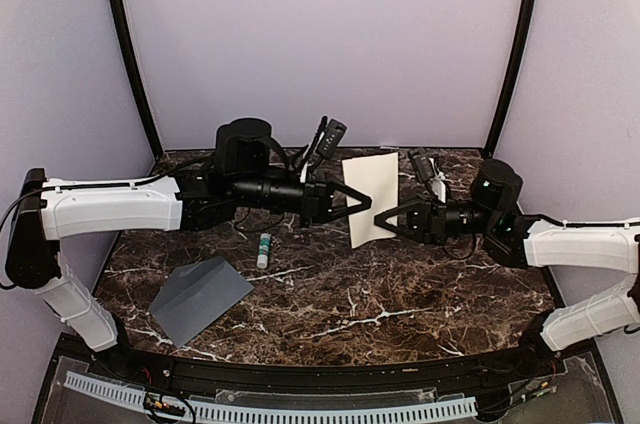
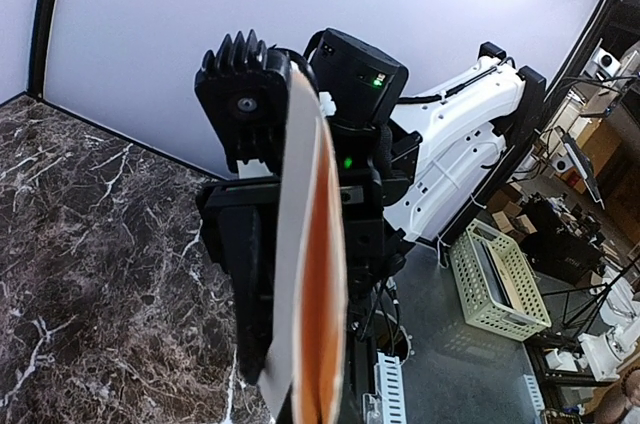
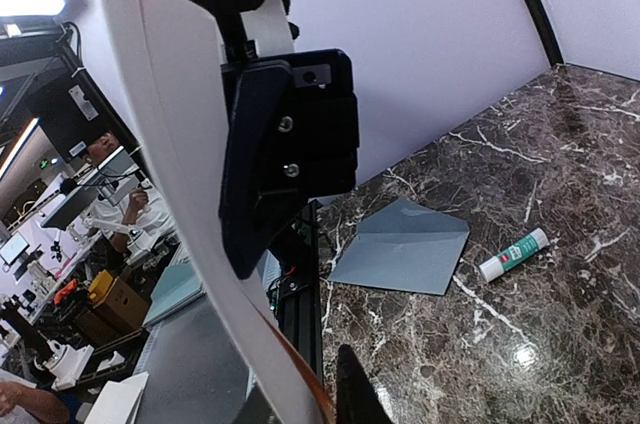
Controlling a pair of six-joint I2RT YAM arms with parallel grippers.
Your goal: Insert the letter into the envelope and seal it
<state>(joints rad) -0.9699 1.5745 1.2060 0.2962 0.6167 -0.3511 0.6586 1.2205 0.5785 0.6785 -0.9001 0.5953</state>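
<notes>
The letter bows and slants at my right gripper's fingers, so my left gripper will open and retake the letter nearer its edge point(image 1: 345, 176), straightening it before handing over.
The cream letter point(image 1: 370, 199) stands upright in the air above the table's middle, between both arms. My left gripper point(image 1: 362, 206) is shut on its left edge; in the left wrist view the letter point(image 2: 305, 274) runs edge-on up from the jaws. My right gripper point(image 1: 388, 221) is at the sheet's lower right edge. In the right wrist view the letter point(image 3: 170, 94) curves past one dark finger point(image 3: 355, 394); the other finger is hidden behind the paper. The slate-grey envelope point(image 1: 200, 296) lies flat on the table at the near left, also visible as the envelope point(image 3: 405, 249) from the right wrist.
A glue stick point(image 1: 264, 249) lies on the marble table point(image 1: 400, 294) between the envelope and the letter, and appears as the glue stick point(image 3: 513, 254) from the right wrist. Black frame posts stand at the back wall. A curved black rail borders the table's near edge.
</notes>
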